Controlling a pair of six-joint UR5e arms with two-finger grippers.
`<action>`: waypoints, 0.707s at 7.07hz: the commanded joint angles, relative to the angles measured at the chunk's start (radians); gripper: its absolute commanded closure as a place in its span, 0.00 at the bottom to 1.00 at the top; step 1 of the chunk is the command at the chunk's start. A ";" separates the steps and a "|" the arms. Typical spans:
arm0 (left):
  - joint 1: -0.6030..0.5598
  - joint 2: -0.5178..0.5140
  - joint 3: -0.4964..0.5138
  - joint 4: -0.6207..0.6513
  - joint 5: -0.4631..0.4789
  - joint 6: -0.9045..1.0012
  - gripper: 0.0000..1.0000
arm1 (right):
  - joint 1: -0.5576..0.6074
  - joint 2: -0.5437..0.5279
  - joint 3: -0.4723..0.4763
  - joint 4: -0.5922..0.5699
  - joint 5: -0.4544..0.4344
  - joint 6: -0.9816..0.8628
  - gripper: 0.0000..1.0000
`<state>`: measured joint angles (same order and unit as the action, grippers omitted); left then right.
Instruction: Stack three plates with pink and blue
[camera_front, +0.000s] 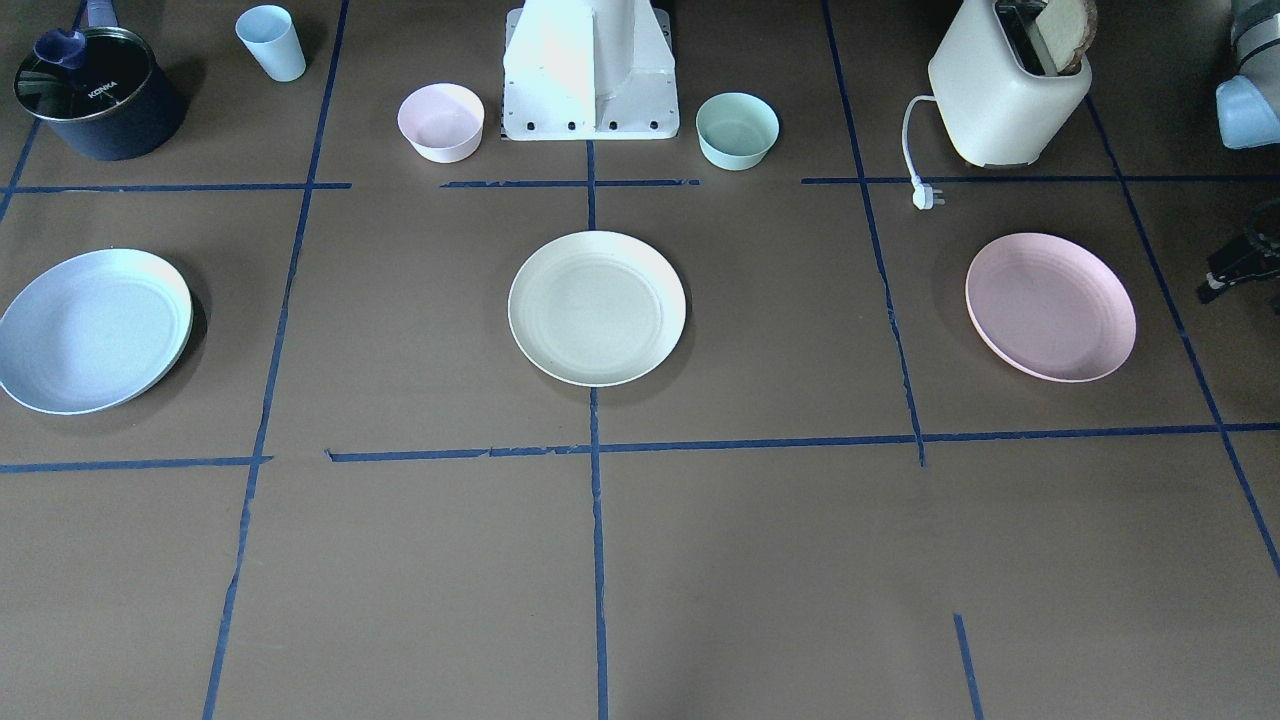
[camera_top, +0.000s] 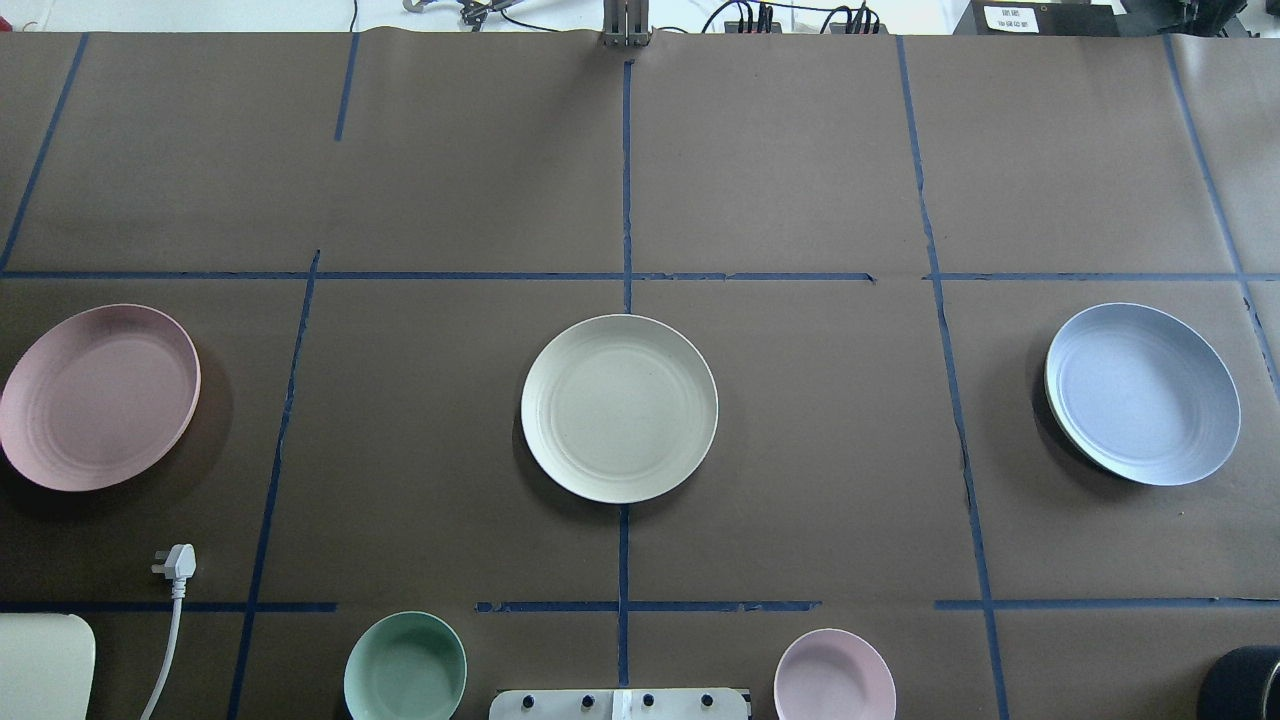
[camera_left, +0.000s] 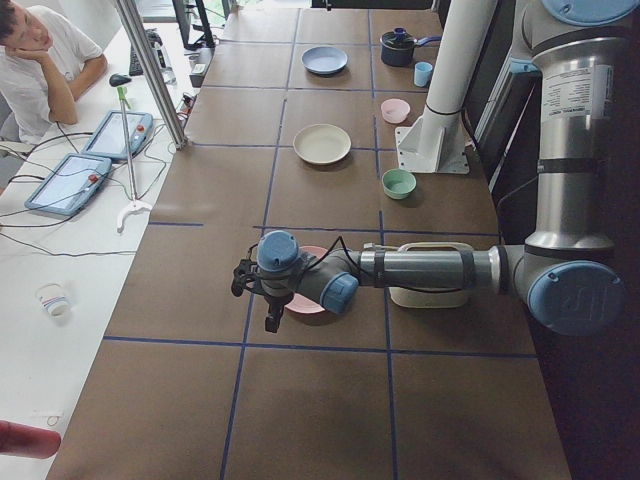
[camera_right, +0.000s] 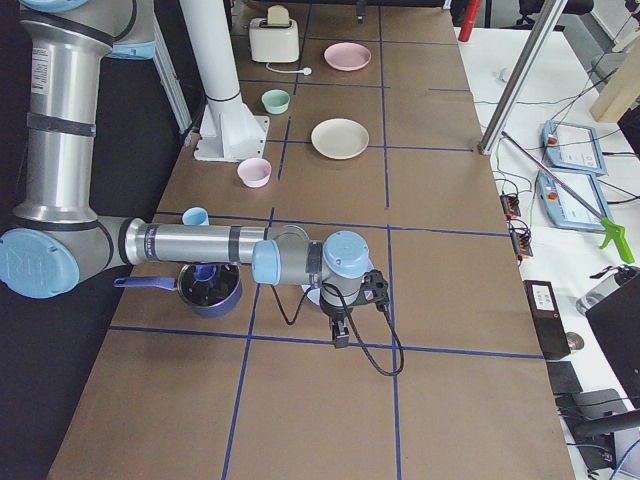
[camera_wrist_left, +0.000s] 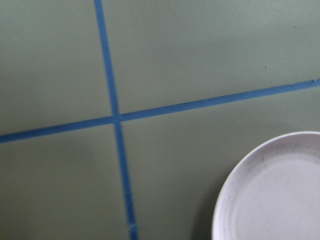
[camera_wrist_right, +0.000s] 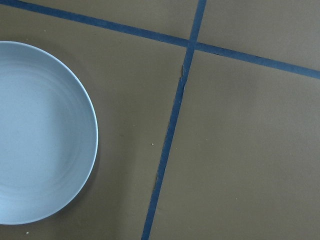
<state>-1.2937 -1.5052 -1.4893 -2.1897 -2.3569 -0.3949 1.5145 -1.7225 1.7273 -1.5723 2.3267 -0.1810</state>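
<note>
My left gripper will close on the pale pink plate's rim (camera_front: 1132, 308) (camera_wrist_left: 214, 227), on the side farthest from the cream-white plate.
The cream-white plate (camera_top: 619, 407) lies at the table's centre. The pale pink plate (camera_top: 97, 396) lies on my left side and the pale blue plate (camera_top: 1143, 392) on my right. All three lie apart. My left gripper (camera_left: 269, 320) hangs above the table just beyond the pink plate (camera_left: 305, 302); its wrist view shows that plate's rim (camera_wrist_left: 272, 195). My right gripper (camera_right: 338, 336) hangs likewise by the blue plate (camera_wrist_right: 40, 135). I cannot tell whether either gripper is open or shut.
A small pink bowl (camera_front: 441, 122) and a mint-green bowl (camera_front: 737, 130) flank the robot base (camera_front: 590, 80). A toaster (camera_front: 1005, 95) with bread and a loose plug (camera_front: 928, 197) stand behind the pink plate. A dark pot (camera_front: 95, 95) and a blue cup (camera_front: 272, 42) stand behind the blue plate.
</note>
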 joint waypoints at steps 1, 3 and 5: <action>0.123 0.002 0.115 -0.228 0.001 -0.200 0.00 | 0.000 0.000 0.000 0.000 -0.001 0.000 0.00; 0.154 0.002 0.130 -0.231 -0.001 -0.200 0.02 | 0.000 0.000 -0.002 0.000 -0.001 -0.002 0.00; 0.157 0.000 0.132 -0.229 -0.008 -0.223 0.71 | 0.000 0.000 -0.002 0.000 -0.001 -0.002 0.00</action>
<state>-1.1403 -1.5035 -1.3594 -2.4176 -2.3607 -0.6029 1.5140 -1.7226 1.7259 -1.5723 2.3255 -0.1823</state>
